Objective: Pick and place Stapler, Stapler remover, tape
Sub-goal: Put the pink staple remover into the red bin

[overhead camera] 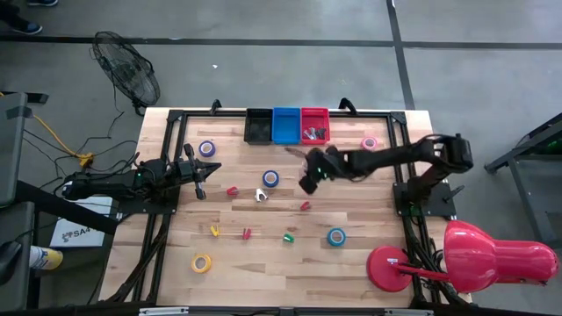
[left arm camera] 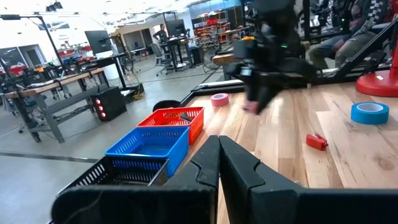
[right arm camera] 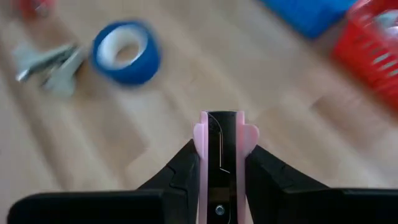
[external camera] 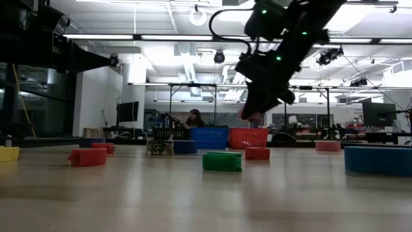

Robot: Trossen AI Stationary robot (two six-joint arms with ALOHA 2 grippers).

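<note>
Next, my right gripper releases the pink stapler remover in the far half of the red bin (overhead camera: 312,122), behind the small items.
My right gripper (overhead camera: 309,180) hangs above the table's middle, just right of a blue tape roll (overhead camera: 270,178), and is shut on a small pink staple remover (right arm camera: 221,143) with a dark metal core. A silvery staple remover (overhead camera: 260,195) lies on the wood near that roll. Red staplers (overhead camera: 232,190) (overhead camera: 305,205), a green one (overhead camera: 287,237) and more tape rolls (overhead camera: 336,236) (overhead camera: 202,262) rest flat on the table. My left gripper (overhead camera: 206,171) waits shut at the left side. My right gripper pinches the pink staple remover by its two long pink sides (right arm camera: 199,140) between the two fingers. The staple remover lies along the fingers, one end sticking out past their tips. The fingers slant down from the table's right side, and the staple remover is lifted clear of the table (external camera: 252,116).
Black (overhead camera: 258,125), blue (overhead camera: 286,125) and red (overhead camera: 314,125) bins stand in a row at the far edge; the red one holds small items. A purple tape roll (overhead camera: 206,148) and a pink one (overhead camera: 370,143) lie near the back. A red lamp (overhead camera: 474,254) stands at the near right.
</note>
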